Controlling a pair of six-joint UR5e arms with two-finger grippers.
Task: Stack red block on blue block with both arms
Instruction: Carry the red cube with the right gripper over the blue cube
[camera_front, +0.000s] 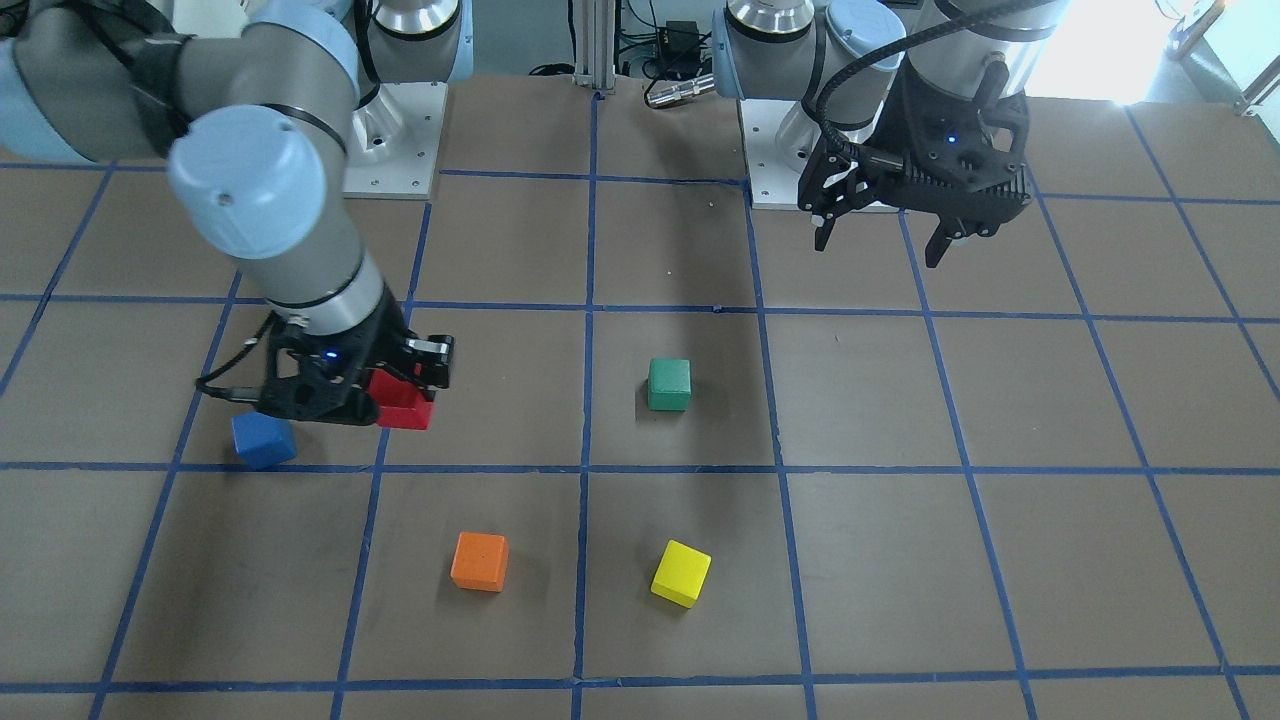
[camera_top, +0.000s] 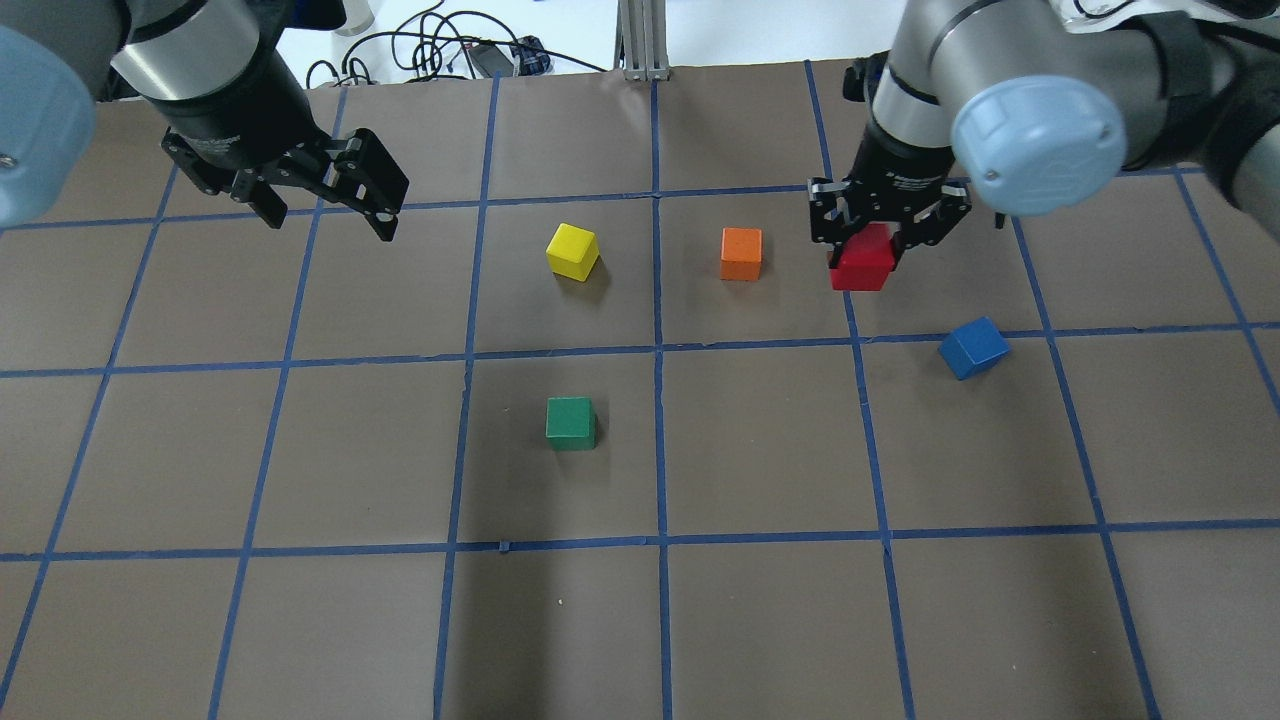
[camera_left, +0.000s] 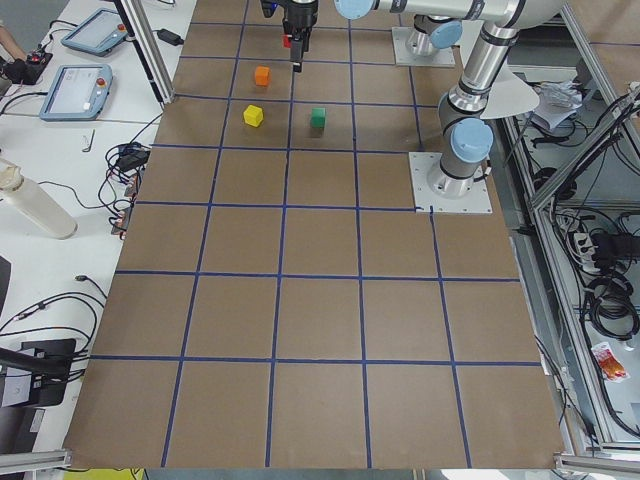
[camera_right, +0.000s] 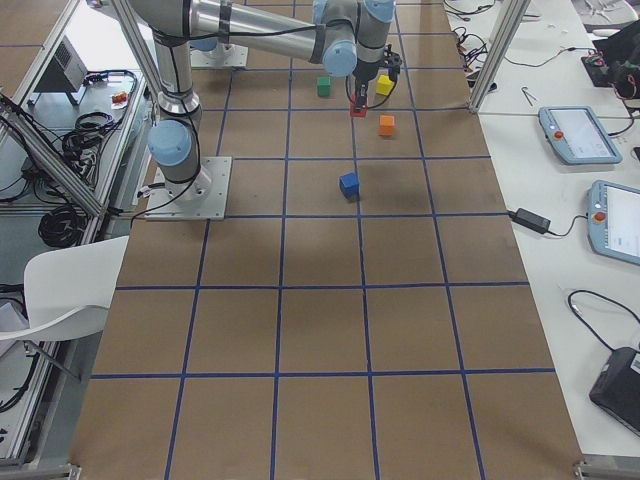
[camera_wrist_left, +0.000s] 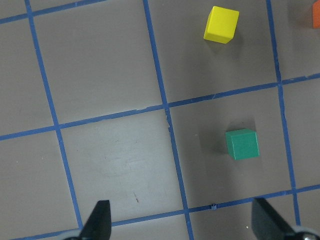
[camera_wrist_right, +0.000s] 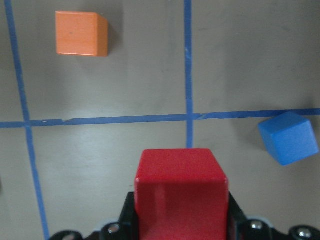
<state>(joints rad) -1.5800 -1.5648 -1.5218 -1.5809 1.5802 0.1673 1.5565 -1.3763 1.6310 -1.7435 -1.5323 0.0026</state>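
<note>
I should use my right gripper to place the red block on top of the blue block (camera_front: 250, 425) (camera_wrist_right: 294, 142) next to the blue tape line.
My right gripper (camera_top: 866, 252) is shut on the red block (camera_top: 863, 264) and holds it a little above the table; the block also shows in the front view (camera_front: 404, 406) and the right wrist view (camera_wrist_right: 181, 192). The blue block (camera_top: 973, 347) lies on the table, turned askew, a short way nearer the robot and further to its right than the red block; it also shows in the front view (camera_front: 263, 440) and the right wrist view (camera_wrist_right: 289, 145). My left gripper (camera_top: 325, 215) is open and empty above the far left of the table, far from both blocks.
An orange block (camera_top: 741, 253) lies just left of the red block. A yellow block (camera_top: 573, 250) lies further left and a green block (camera_top: 570, 421) lies nearer the robot. The brown table (camera_top: 760, 600) carries a grid of blue tape.
</note>
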